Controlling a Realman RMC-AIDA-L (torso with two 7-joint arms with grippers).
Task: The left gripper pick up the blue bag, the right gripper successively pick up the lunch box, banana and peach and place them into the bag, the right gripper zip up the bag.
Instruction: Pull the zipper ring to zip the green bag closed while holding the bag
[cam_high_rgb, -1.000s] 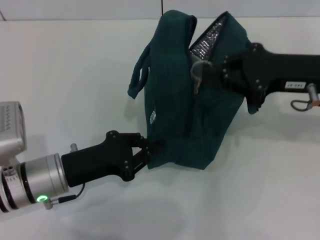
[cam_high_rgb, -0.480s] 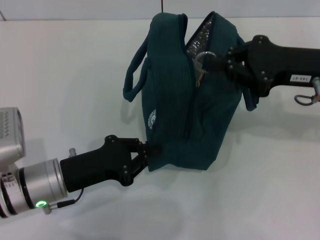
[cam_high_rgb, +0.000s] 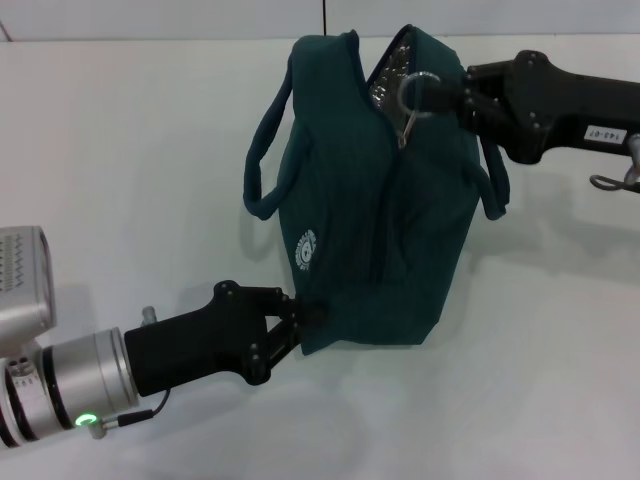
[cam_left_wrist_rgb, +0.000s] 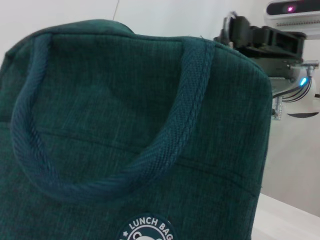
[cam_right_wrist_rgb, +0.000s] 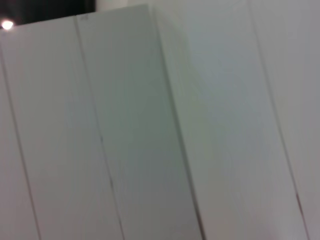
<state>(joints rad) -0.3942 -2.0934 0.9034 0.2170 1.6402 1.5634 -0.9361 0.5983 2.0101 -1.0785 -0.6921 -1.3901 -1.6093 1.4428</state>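
The left gripper is holding the blue bag's lower front corner, far from the zipper pull, so it should grip the bag's side (cam_high_rgb: 303, 202) above the logo before the right gripper zips any further.
The blue bag (cam_high_rgb: 370, 220) stands upright on the white table, its round white logo (cam_high_rgb: 305, 245) facing my left arm. My left gripper (cam_high_rgb: 300, 318) is shut on the bag's lower front corner. At the bag's top, my right gripper (cam_high_rgb: 452, 95) is shut on the ring zipper pull (cam_high_rgb: 413, 92). Only a narrow strip of silver lining (cam_high_rgb: 388, 75) shows behind the pull. The left wrist view is filled by the bag's side (cam_left_wrist_rgb: 100, 100), with a handle (cam_left_wrist_rgb: 165, 150) and the logo (cam_left_wrist_rgb: 147, 231). Lunch box, banana and peach are out of view.
The white table (cam_high_rgb: 120, 150) stretches around the bag, with a pale wall behind it. One handle (cam_high_rgb: 262, 150) loops out on the bag's left side, another hangs on the right (cam_high_rgb: 495, 190). The right wrist view shows only white wall panels (cam_right_wrist_rgb: 150, 125).
The right gripper has drawn the zipper pull toward the bag's far top end, narrowing the open gap. The bag has tipped upright and shifted left; the left gripper dropped slightly with its corner.
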